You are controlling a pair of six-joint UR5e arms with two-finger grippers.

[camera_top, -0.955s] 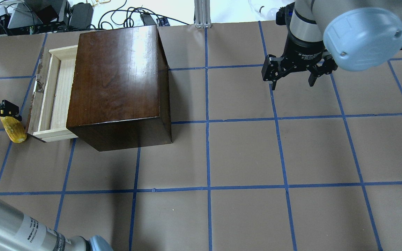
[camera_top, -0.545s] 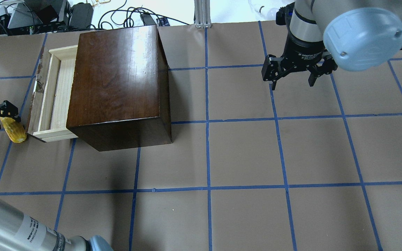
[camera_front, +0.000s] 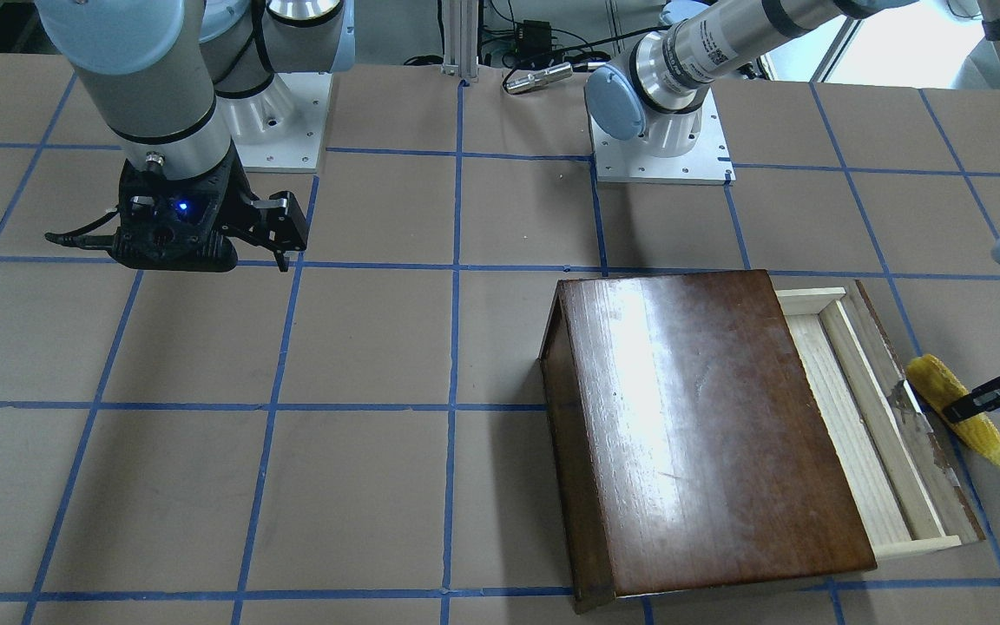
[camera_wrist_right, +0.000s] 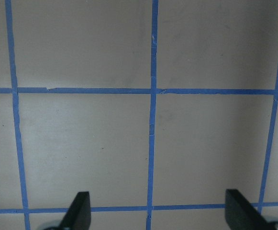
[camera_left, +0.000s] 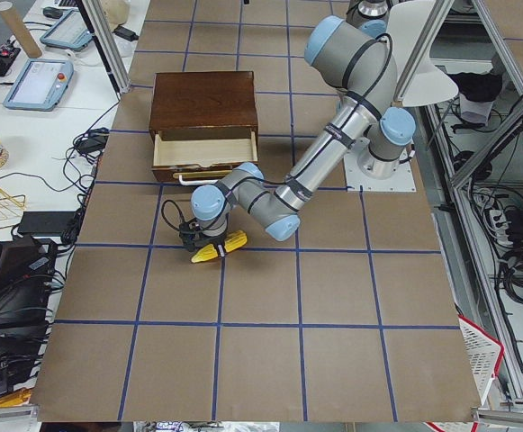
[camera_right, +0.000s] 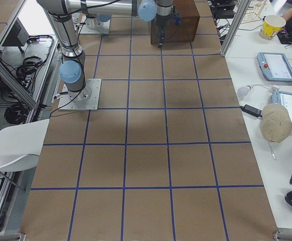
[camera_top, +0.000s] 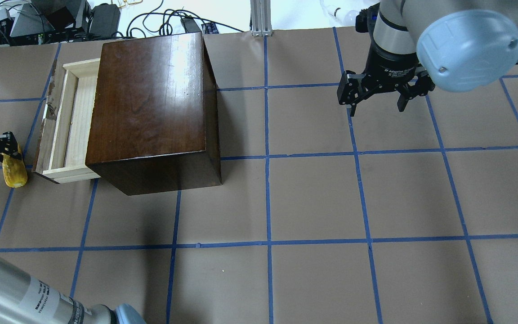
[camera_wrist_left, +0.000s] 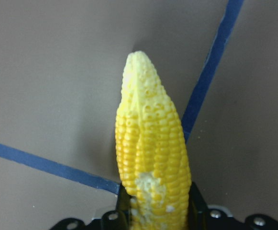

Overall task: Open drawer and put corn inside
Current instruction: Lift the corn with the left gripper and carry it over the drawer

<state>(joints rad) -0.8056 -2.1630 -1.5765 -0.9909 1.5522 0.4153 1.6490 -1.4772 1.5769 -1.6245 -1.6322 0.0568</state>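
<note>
Next, I release the corn with my left gripper on the drawer's pale bottom point(camera_front: 851, 424), between the cabinet and the front panel.
The drawer point(camera_top: 68, 121) of pale wood is pulled out from the dark-brown cabinet point(camera_top: 151, 103) toward the table's left; its tray looks empty. It also shows in the front view point(camera_front: 865, 417). The yellow corn point(camera_top: 14, 173) is just outside the drawer's worn front panel, near the table's left edge. My left gripper point(camera_top: 6, 152) is shut around the corn's middle. The left wrist view shows the corn point(camera_wrist_left: 153, 153) pointing away between the two fingers, above the brown paper. My right gripper point(camera_top: 376, 105) is open and empty, far right of the cabinet.
Brown paper with a blue tape grid covers the table point(camera_top: 313, 198). The cabinet point(camera_front: 700, 425) stands close beside the held corn point(camera_front: 956, 404). Cables and equipment point(camera_top: 38, 20) lie beyond the far edge. My left arm's elbow point(camera_top: 25, 297) is at the near left corner.
The corn has swung from slanted toward the drawer corner to nearly parallel with the drawer front and shifted slightly left with my left gripper. The right arm has not moved.
</note>
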